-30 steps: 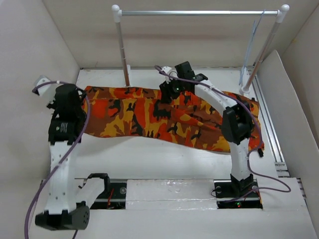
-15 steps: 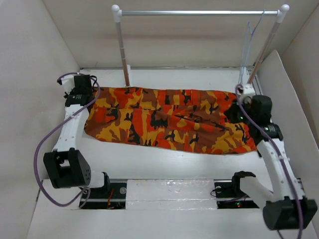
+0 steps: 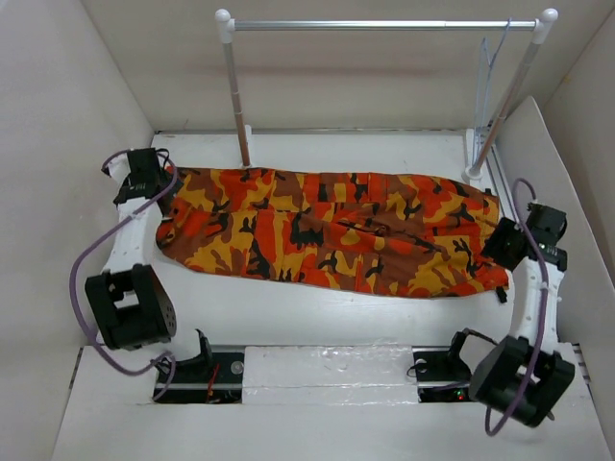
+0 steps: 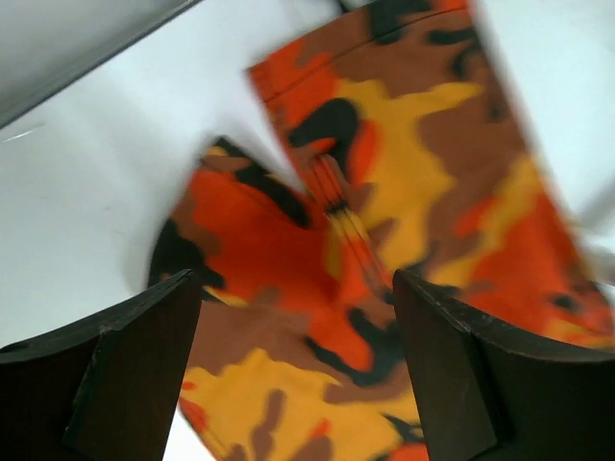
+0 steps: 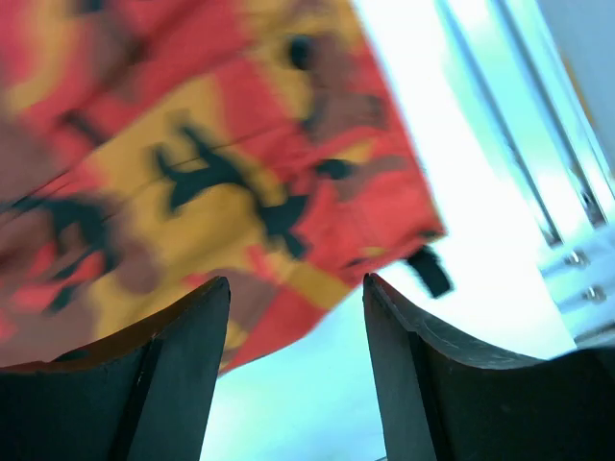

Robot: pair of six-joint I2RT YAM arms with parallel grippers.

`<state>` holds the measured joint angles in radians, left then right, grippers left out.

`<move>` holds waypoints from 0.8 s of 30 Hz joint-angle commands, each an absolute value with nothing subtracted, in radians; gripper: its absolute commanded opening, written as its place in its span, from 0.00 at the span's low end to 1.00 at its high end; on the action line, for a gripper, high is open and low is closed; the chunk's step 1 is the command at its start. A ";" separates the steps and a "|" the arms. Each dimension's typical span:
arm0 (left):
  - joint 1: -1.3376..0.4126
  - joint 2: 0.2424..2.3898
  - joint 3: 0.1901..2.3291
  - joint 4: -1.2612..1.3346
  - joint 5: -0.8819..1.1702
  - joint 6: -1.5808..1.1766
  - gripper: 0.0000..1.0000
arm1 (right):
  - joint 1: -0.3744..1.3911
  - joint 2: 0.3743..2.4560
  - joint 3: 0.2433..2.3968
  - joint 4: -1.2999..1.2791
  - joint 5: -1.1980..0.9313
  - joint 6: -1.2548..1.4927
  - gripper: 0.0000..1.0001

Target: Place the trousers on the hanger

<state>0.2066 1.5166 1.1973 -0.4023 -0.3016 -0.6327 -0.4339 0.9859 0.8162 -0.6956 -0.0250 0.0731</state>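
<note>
Next, I move my right gripper to the trousers' corner [image 3: 504, 285] [image 5: 421, 239] next to the small black tag and close it there.
The trousers [image 3: 327, 230], in orange, red, yellow and black camouflage, lie flat across the table from left to right. My left gripper [image 3: 154, 192] hovers open over their left end. In the left wrist view its fingers [image 4: 135, 355] stand wide apart above the cloth [image 4: 384, 192], holding nothing. My right gripper [image 3: 502, 246] is open just past their right end. In the right wrist view the cloth's corner [image 5: 240, 163] and bare table show between the jaws of that gripper [image 5: 296, 283]. The thin pale wire hanger [image 3: 480, 86] hangs from the rail at the back right.
A rail with a silver crossbar [image 3: 384, 25] on two posts [image 3: 235, 106] spans the back of the table. White walls close in on both sides. A metal track [image 3: 524, 250] runs along the right edge. A small black tag [image 5: 428, 271] lies by the trousers' right corner.
Both grippers have opened and let go of the trousers, which now lie flat. My right arm has drawn back toward the right edge; the left one stays near the left end.
</note>
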 commanded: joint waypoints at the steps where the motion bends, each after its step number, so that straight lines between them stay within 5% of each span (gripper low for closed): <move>1: 0.192 1.359 1.161 -0.312 -0.203 -0.715 0.76 | -0.583 1.064 0.787 -0.672 -0.065 0.121 0.63; 10: 0.135 1.221 0.945 -0.184 -0.061 -0.785 0.71 | -0.758 1.212 0.672 -0.502 -0.300 0.204 0.64; 20: 0.135 1.164 0.838 -0.170 -0.029 -0.778 0.69 | -0.758 1.318 0.614 -0.431 -0.189 0.314 0.62; 23: 0.135 1.155 0.824 -0.181 -0.048 -0.752 0.69 | -0.758 1.383 0.662 -0.428 -0.181 0.290 0.43; 24: 0.135 1.158 0.824 -0.186 -0.048 -0.744 0.69 | -0.758 1.405 0.679 -0.428 -0.184 0.281 0.18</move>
<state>0.1326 1.1900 0.8333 -0.1989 -0.0353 -0.7750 -0.7532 1.3472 0.6495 -0.4652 -0.2157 0.2825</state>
